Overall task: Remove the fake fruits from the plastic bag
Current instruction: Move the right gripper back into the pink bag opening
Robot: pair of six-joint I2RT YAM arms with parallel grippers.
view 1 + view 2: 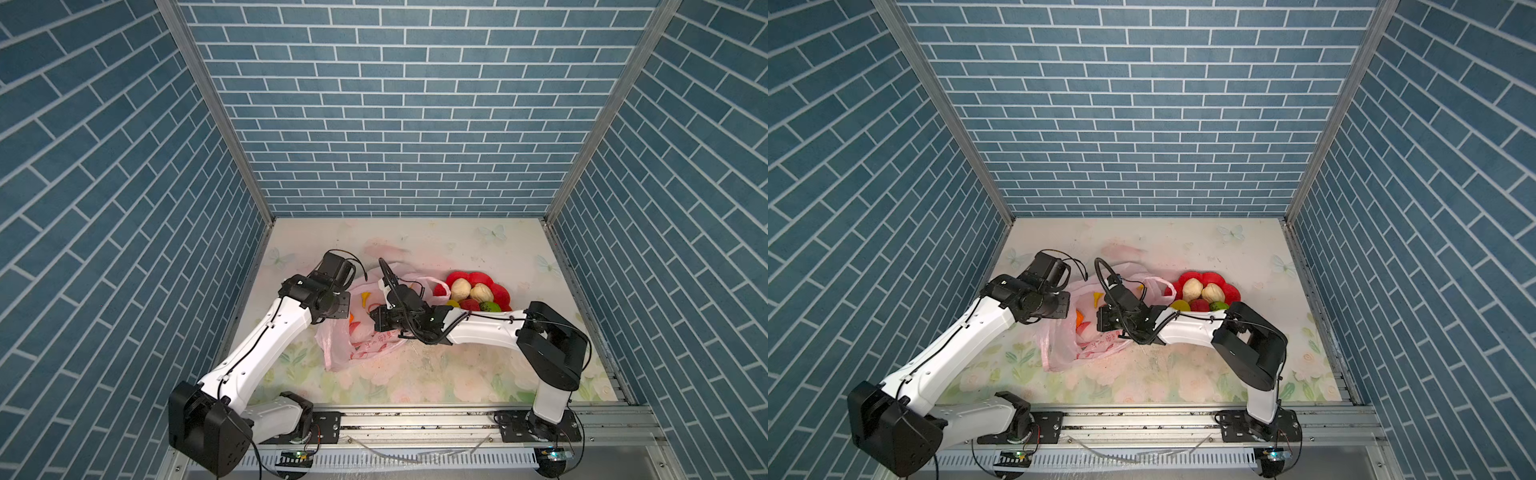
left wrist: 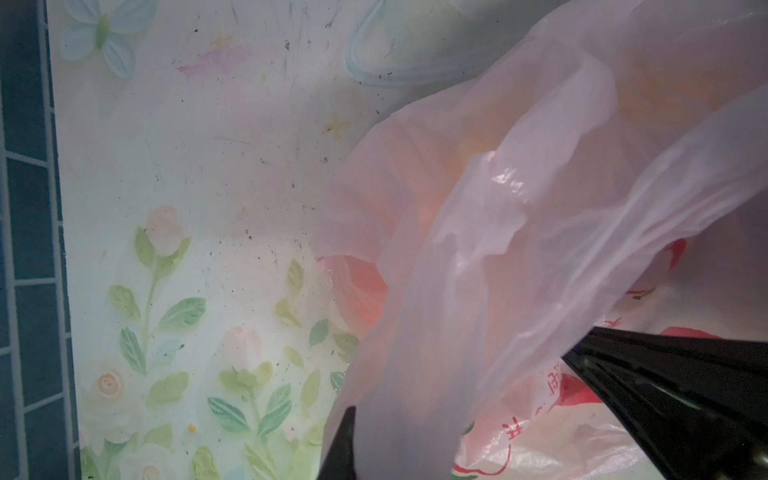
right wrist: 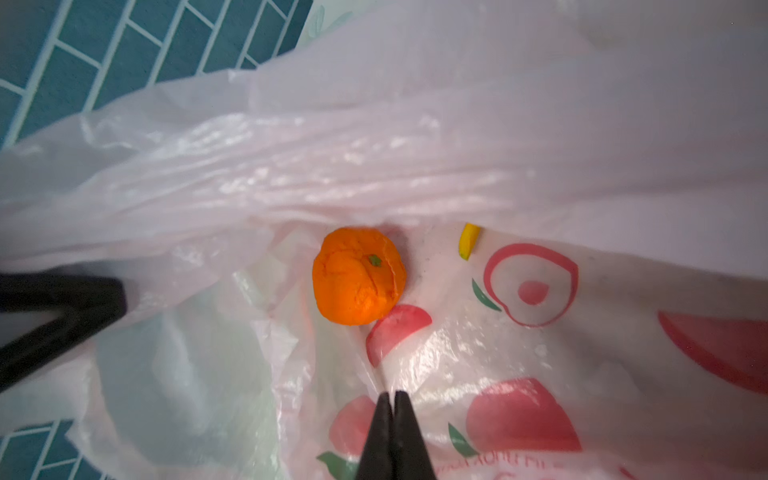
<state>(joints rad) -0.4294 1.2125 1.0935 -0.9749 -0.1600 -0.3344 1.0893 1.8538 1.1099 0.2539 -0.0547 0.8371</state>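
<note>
The bag's film hangs over my left gripper's finger above the orange fruit, so that gripper should first open and pinch the bag's rim [image 2: 436, 344] between both fingers.
The pink plastic bag [image 1: 345, 345] lies left of the table's middle, with its mouth facing the front. An orange fruit [image 3: 357, 276] sits inside it. A yellow banana [image 3: 468, 241] shows only its tip there. My left gripper [image 2: 399, 457] is closing on the bag's rim, and the film drapes over its fingers [image 2: 345, 444]. It is at the bag's left edge [image 1: 351, 309]. My right gripper [image 3: 390, 395] is shut and hovers over the bag's printed lower wall, just short of the orange. Two cream fruits [image 1: 460, 289] lie in the red flower-shaped dish [image 1: 459, 277].
The dish stands right of the bag, partly behind my right forearm [image 1: 482, 332]. It also holds a green fruit [image 1: 490, 306], a red one [image 1: 469, 304] and a yellow one [image 1: 453, 304]. Blue brick walls [image 1: 232, 232] close in three sides. A metal rail [image 1: 415, 419] runs along the front.
</note>
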